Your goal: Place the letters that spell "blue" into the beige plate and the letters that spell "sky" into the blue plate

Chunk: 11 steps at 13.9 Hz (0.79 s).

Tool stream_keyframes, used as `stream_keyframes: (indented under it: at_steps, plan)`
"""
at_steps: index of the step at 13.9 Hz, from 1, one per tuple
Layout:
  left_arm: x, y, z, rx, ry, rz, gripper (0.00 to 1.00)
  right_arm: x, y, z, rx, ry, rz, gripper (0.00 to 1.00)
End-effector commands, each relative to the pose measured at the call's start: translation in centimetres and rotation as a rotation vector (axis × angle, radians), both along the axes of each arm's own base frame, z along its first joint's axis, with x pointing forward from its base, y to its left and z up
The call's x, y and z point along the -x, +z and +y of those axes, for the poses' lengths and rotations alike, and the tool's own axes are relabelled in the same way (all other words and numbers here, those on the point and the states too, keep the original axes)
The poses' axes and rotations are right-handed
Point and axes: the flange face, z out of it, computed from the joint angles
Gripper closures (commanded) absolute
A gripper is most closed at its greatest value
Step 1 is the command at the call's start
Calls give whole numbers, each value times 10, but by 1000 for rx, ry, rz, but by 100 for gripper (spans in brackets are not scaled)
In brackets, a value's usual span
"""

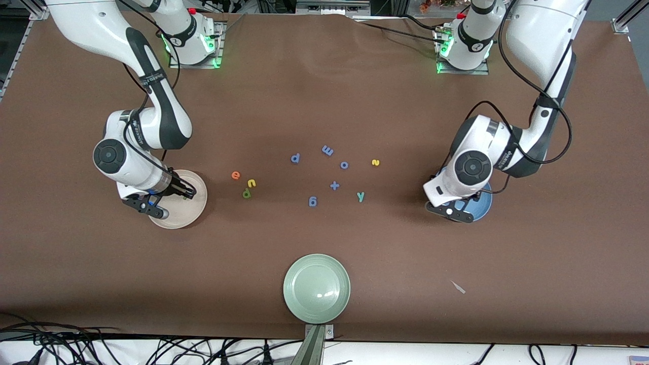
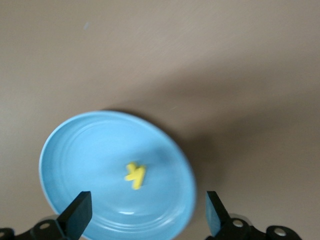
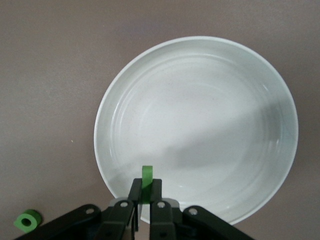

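Observation:
The teal y near the blue plus is next for my left gripper, which should move there and close across the forked end of that letter (image 1: 360, 195).
My right gripper (image 1: 188, 192) (image 3: 146, 184) hangs over the beige plate (image 1: 188, 213) (image 3: 210, 100), shut on the green l (image 3: 146, 179), which stands upright between the fingers. Over the blue plate (image 1: 484, 203) (image 2: 90, 150) my left gripper (image 1: 459, 207) (image 2: 145, 217) is open, nothing between its fingers. The yellow k (image 2: 135, 175) lies in that plate. On the table between the plates lie the orange e (image 1: 236, 175), yellow u (image 1: 251, 183) and olive b (image 1: 246, 193), and nearer the left arm's end the yellow s (image 1: 375, 162) and teal y (image 1: 360, 196).
Blue letters p (image 1: 295, 158), m (image 1: 327, 150), o (image 1: 344, 165), g (image 1: 313, 202) and a blue plus (image 1: 334, 185) lie mid-table. A pale green plate (image 1: 317, 288) sits near the front edge. A green foam piece (image 3: 27, 220) lies beside the beige plate.

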Motion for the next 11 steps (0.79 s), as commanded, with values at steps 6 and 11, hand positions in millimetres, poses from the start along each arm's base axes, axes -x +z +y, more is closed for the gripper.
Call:
stream_keyframes:
  at_steps: [6, 11]
  plan:
    - [6, -22, -154, 70, 62, -25, 0, 12, 0, 49, -33, -112, 18, 44]
    - [15, -64, -191, 97, 46, -30, 0, 38, -19, 100, -54, -154, 43, 39]
